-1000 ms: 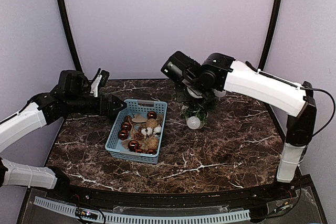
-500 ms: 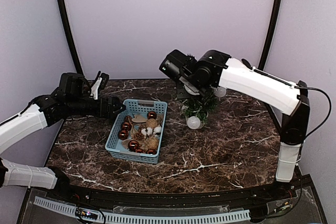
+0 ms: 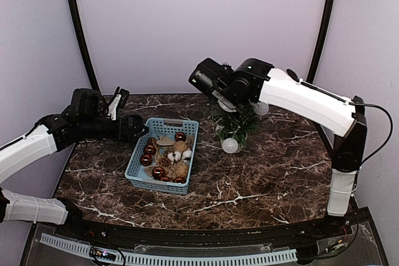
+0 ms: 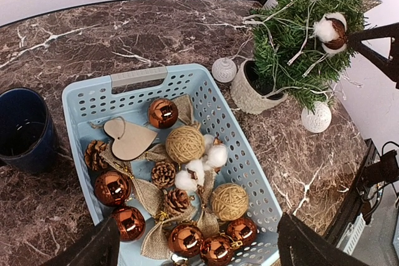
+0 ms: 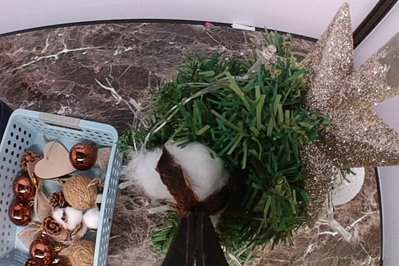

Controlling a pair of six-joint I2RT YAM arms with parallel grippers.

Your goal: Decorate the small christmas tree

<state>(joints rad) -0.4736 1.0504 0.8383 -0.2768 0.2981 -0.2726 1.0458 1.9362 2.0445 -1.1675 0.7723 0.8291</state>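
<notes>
The cotton boll beside the pine cones in the blue basket has white fluff (image 3: 174, 156) (image 4: 189, 177), and my left gripper needs to close on it.
The small christmas tree (image 3: 239, 126) stands in a pale round pot right of the blue basket (image 3: 133, 167). It carries a gold glitter star (image 5: 349, 110) and a string of lights. My right gripper (image 5: 197, 215) is shut on a cotton boll (image 5: 193, 169), white fluff in a brown husk, held against the tree's (image 5: 262, 123) upper branches. From the left wrist the boll (image 4: 330, 29) shows near the tree's (image 4: 293, 48) top. My left gripper (image 4: 199, 255) is open and empty, hovering over the basket's (image 4: 134, 78) near end. The basket holds copper baubles, twine balls, pine cones, cotton bolls and a wooden heart.
A white glitter ball (image 4: 317, 118) and a smaller one (image 4: 224, 70) lie on the marble beside the pot (image 4: 248, 96). A dark blue cup (image 4: 22, 130) stands left of the basket. The right arm (image 3: 299, 101) reaches over the tree from the right.
My right gripper has shifted slightly up and left at the tree's top, still holding the boll. My left gripper has drawn back a little to the left.
</notes>
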